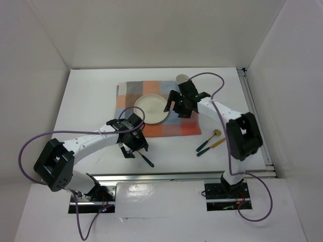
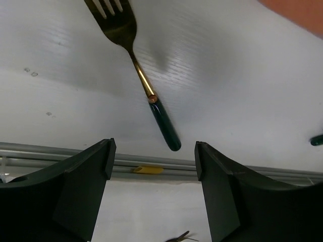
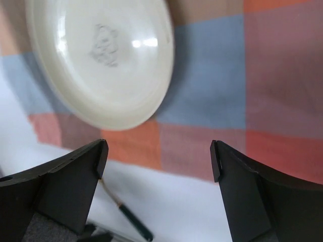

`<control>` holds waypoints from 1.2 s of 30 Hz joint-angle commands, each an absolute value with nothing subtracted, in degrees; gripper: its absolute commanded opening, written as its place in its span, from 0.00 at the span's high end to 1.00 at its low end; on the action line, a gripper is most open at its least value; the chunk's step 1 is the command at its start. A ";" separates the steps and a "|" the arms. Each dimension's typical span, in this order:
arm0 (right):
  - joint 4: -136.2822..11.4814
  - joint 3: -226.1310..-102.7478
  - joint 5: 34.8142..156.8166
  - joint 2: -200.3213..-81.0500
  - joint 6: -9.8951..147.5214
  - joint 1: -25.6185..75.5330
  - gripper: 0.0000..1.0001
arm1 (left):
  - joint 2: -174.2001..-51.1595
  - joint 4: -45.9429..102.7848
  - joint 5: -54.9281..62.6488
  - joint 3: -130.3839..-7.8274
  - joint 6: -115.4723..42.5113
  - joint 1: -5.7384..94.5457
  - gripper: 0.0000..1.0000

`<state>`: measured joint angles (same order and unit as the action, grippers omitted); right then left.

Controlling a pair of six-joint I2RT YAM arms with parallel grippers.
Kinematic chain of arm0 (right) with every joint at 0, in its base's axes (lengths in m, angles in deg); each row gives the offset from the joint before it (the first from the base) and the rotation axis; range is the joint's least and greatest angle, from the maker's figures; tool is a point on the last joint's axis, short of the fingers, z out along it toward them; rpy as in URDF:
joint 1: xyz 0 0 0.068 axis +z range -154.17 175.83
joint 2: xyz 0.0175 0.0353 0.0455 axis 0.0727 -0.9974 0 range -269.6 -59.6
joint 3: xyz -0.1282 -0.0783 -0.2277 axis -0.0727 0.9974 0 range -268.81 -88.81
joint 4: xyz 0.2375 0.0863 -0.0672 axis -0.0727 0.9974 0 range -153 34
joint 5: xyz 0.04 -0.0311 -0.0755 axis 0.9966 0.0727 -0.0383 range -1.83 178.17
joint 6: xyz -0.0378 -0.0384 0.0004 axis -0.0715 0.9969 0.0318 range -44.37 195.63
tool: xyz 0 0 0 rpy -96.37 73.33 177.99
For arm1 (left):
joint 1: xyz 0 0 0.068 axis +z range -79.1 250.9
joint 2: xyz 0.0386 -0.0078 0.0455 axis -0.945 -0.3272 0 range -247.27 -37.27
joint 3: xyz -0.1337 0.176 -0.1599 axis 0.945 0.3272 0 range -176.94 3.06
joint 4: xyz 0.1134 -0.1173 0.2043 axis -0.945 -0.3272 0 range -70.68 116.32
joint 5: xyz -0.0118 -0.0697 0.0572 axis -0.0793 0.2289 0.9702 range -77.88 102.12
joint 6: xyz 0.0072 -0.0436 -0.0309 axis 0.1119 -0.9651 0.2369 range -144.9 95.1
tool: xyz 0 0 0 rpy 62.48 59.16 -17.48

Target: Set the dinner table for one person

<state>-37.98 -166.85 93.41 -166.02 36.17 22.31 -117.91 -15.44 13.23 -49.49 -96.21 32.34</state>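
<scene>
My right gripper is to close on the spoon's green handle (image 1: 204, 144), just under its gold part, as the spoon belongs next to the plate.
The white dinner table (image 1: 91, 101) carries a checked cloth (image 1: 171, 128) with a cream plate (image 1: 151, 108) on it. A fork with a gold head and dark green handle (image 1: 146, 159) lies on the table near the front rail. My left gripper (image 1: 134, 146) is open and empty just above the fork. In the left wrist view the fork (image 2: 144, 83) lies beyond the open gripper (image 2: 154, 154). My right gripper (image 1: 175, 108) is open and empty over the cloth, right of the plate. In the right wrist view the plate (image 3: 101, 55) lies beyond the open gripper (image 3: 159, 156).
A pale cup (image 1: 181, 79) stands behind the right gripper at the cloth's far corner. Two more gold and green utensils (image 1: 209, 142) lie on the table to the right of the cloth. A silver rail (image 1: 166, 175) runs along the near edge. White walls enclose the table.
</scene>
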 commanded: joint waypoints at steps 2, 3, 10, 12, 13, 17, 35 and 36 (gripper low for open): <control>-39.97 -159.05 93.36 -149.21 35.73 23.42 0.05 | -120.59 -13.94 14.31 -49.32 -102.41 31.45 0.19; -39.10 -157.64 91.97 -147.08 35.73 23.43 0.03 | -121.81 -13.94 14.32 -49.32 -103.03 31.44 0.19; -32.94 -152.09 89.05 -134.32 36.25 23.43 0.02 | -125.95 -6.84 14.14 -45.63 -105.85 30.91 0.28; -31.45 -151.56 88.35 -133.17 36.87 23.43 0.02 | -127.09 -6.82 13.53 -45.10 -107.16 30.39 0.30; -30.75 -151.56 87.65 -132.47 36.87 23.43 0.02 | -127.62 -6.12 13.53 -45.10 -107.17 30.39 0.35; -30.12 -151.56 86.51 -131.33 36.87 23.43 0.02 | -129.47 -6.11 14.93 -45.62 -108.48 29.16 0.41; -29.07 -152.09 85.19 -129.04 40.30 22.91 0.01 | -119.44 -34.39 28.71 -60.81 -89.52 33.26 1.00; -29.07 -152.09 84.66 -129.04 40.30 22.90 0.01 | -120.58 -35.89 29.69 -63.44 -84.54 34.07 1.00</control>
